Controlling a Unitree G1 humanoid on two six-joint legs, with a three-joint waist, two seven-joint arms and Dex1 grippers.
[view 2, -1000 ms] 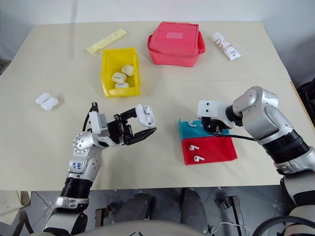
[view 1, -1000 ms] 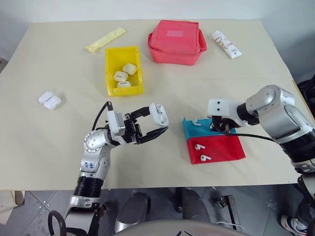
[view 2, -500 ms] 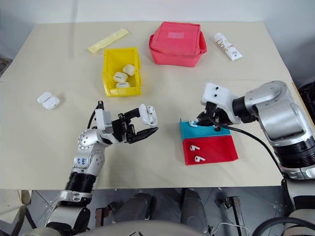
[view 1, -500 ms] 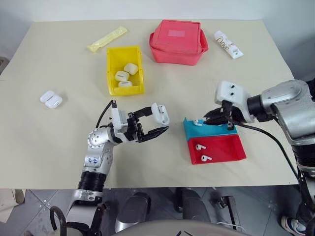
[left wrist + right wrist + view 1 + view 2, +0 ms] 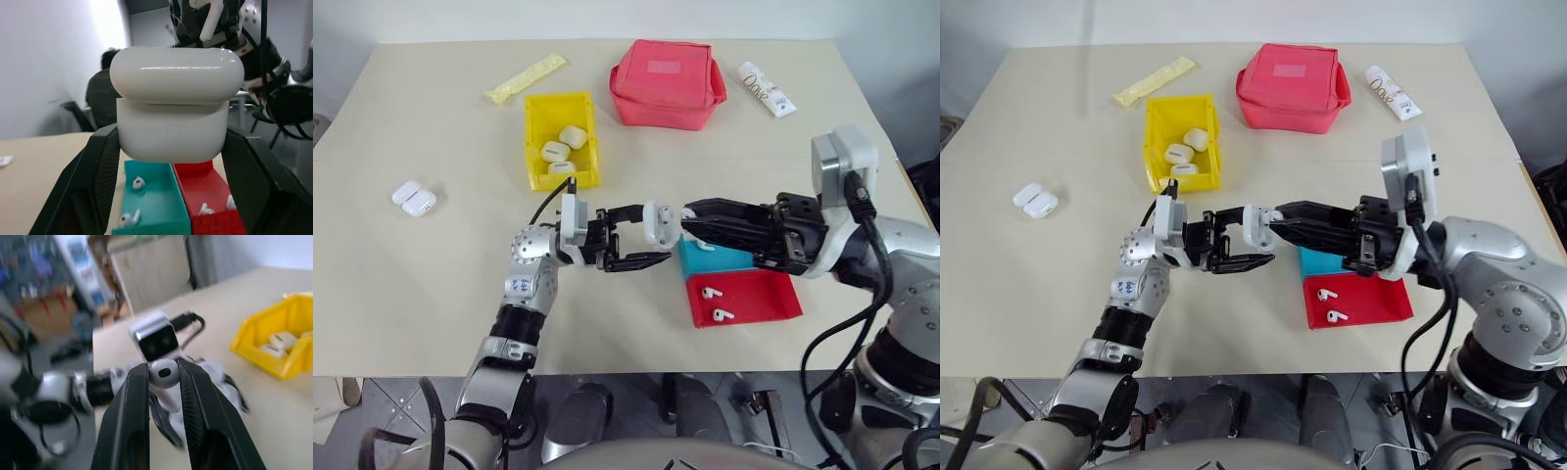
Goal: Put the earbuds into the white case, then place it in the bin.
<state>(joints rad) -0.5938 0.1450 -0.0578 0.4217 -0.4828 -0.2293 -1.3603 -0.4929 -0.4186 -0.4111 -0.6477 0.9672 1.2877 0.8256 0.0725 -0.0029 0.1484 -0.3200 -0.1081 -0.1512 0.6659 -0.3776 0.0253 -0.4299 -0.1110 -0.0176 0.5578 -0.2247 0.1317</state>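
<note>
The earbud, now held just above the case, will be let go by my right gripper in the near slot of the white case (image 5: 665, 236) that my left gripper holds.
My left gripper (image 5: 651, 235) is shut on the white case (image 5: 658, 223) and holds it in the air, left of the trays. In the left wrist view the case (image 5: 175, 105) sits between the two black fingers (image 5: 100, 166), lid above base. My right gripper (image 5: 690, 211) points left, its tips just right of the case. It is shut on an earbud (image 5: 164, 373), whose stem (image 5: 208, 24) shows above the case. More earbuds (image 5: 710, 292) lie in the trays. Behind the grippers stands the yellow bin (image 5: 553, 116) with three white cases in it.
A blue tray (image 5: 729, 259) and a red tray (image 5: 759, 294) lie under the right arm. A red pouch (image 5: 666, 83), a white tube (image 5: 766, 88) and a yellow sachet (image 5: 524, 78) lie at the table's far side. Two more white cases (image 5: 413, 197) rest at the left.
My right gripper rose from the blue tray and swung left, turning level, until its tips came beside the case. My left gripper moved a little to the right with the case.
</note>
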